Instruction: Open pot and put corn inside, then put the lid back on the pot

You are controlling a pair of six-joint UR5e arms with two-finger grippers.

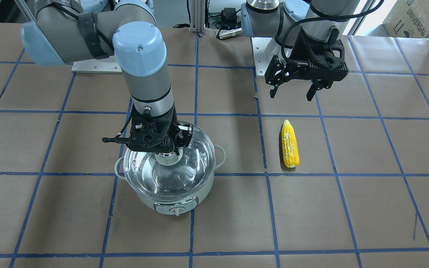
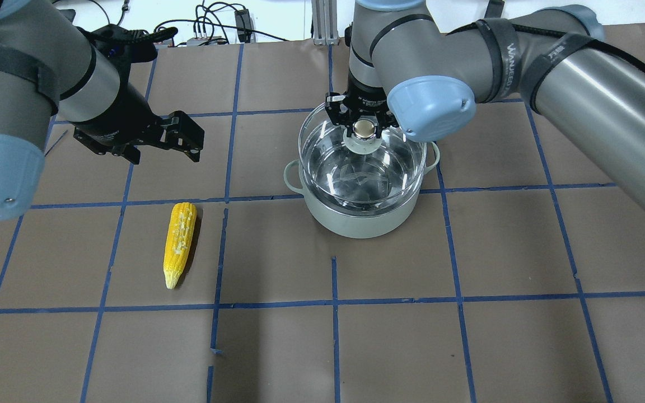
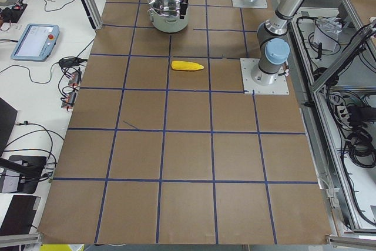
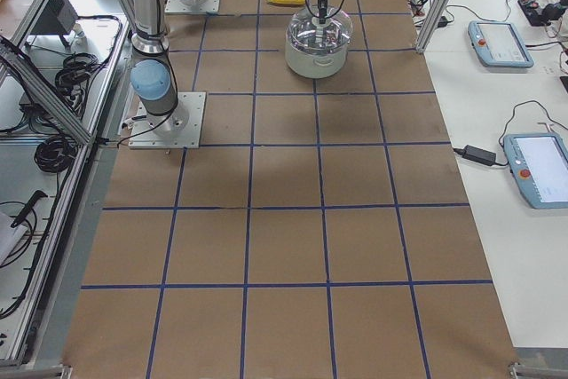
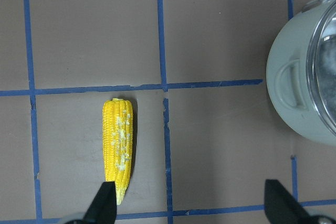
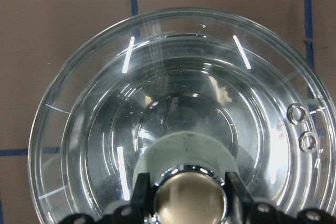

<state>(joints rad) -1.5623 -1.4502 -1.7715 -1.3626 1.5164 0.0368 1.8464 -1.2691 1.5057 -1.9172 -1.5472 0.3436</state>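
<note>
The robot's left gripper needs to next move down to the middle of the yellow corn [image 1: 290, 144] [image 5: 118, 146], between its pointed end and its blunt end, and close there.
The pale mint pot [image 1: 169, 201] stands on the brown table, control knob facing away from the robot. My right gripper [image 1: 167, 152] is shut on the gold-tan knob [image 2: 363, 129] of the clear glass lid [image 2: 356, 173]. The lid sits over the pot and looks lifted slightly off its rim. The wrist view shows the fingers [image 6: 140, 195] either side of the knob [image 6: 190, 195]. The yellow corn [image 2: 180, 242] lies flat on the table to the pot's left, pointed end toward the robot. My left gripper [image 2: 163, 157] is open and empty, hovering beyond the corn [image 5: 117, 145].
The table [image 2: 333, 347] is covered in brown paper with a blue tape grid. The arm base plates [image 3: 264, 76] are bolted at the robot's edge. Tablets [image 4: 501, 42] and cables lie on the white side bench beyond the table.
</note>
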